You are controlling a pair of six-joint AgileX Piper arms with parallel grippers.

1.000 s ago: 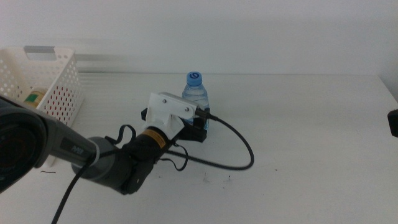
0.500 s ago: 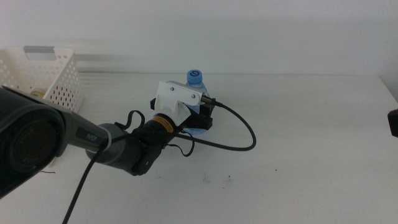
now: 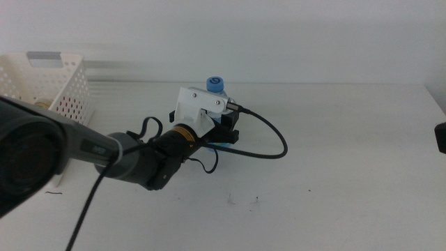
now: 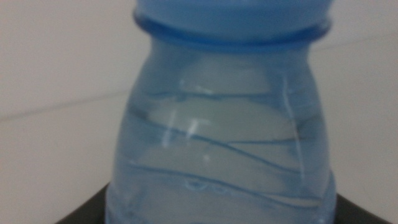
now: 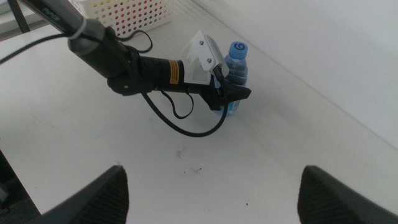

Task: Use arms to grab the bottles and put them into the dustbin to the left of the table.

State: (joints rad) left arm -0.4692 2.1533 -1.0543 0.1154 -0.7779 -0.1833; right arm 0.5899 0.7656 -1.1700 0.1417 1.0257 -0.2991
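My left gripper will let go of the water bottle inside the white perforated dustbin (image 3: 26,117), near the dustbin's side that is by the table.
A small clear water bottle with a blue cap (image 3: 215,84) stands upright near the middle of the white table (image 3: 334,174); only its cap and neck show above the left arm's white bracket. My left gripper (image 5: 231,94) has its dark jaws on either side of the bottle (image 5: 237,68), shut on it, and the bottle's base rests on the tabletop. The bottle (image 4: 221,143) fills the left wrist view, with the jaws touching its sides. The white perforated basket (image 3: 59,87) stands at the table's far left. My right gripper (image 5: 217,199) waits open, away from the bottle, empty.
A black cable (image 3: 268,150) loops over the table just right of the left gripper. The basket (image 5: 134,12) has a grey bar (image 3: 47,57) at its rim. Part of the right arm (image 3: 440,137) shows at the right edge. A few dark specks (image 3: 244,201) mark the tabletop.
The left gripper has pushed forward so its jaws now sit around the water bottle. The bracket covers more of the bottle than before. The right arm has stayed still.
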